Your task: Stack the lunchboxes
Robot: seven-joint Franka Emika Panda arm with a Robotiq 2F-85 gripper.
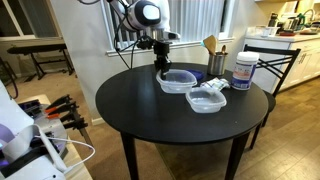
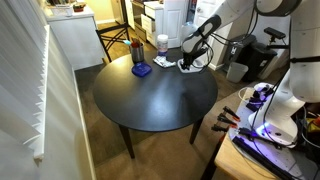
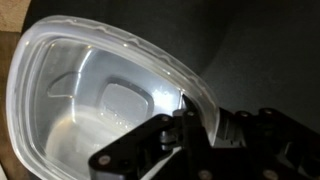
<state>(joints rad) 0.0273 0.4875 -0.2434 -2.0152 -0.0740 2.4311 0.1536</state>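
My gripper is holding a lunchbox and will release it inside the other clear lunchbox [image 1: 209,101], nested into its open top.
Two clear lunchboxes are at the far side of the round black table [image 1: 150,120]. My gripper [image 1: 160,68] is on the rim of one lunchbox [image 1: 180,81], which also shows in an exterior view [image 2: 192,66]. In the wrist view this lunchbox [image 3: 100,100] fills the left side, and my gripper [image 3: 195,122] has one finger inside the wall and one outside, shut on the rim. It is raised off the table. The other lunchbox [image 1: 207,101] lies beside it, apart from it, and shows in one exterior view [image 2: 165,62].
A white jar with a blue label [image 1: 244,70] and a silver metal cup of wooden utensils [image 1: 215,60] stand behind the lunchboxes. A dark blue square lid [image 2: 140,70] with rounded corners lies nearby. A chair [image 1: 275,60] stands against the table's edge.
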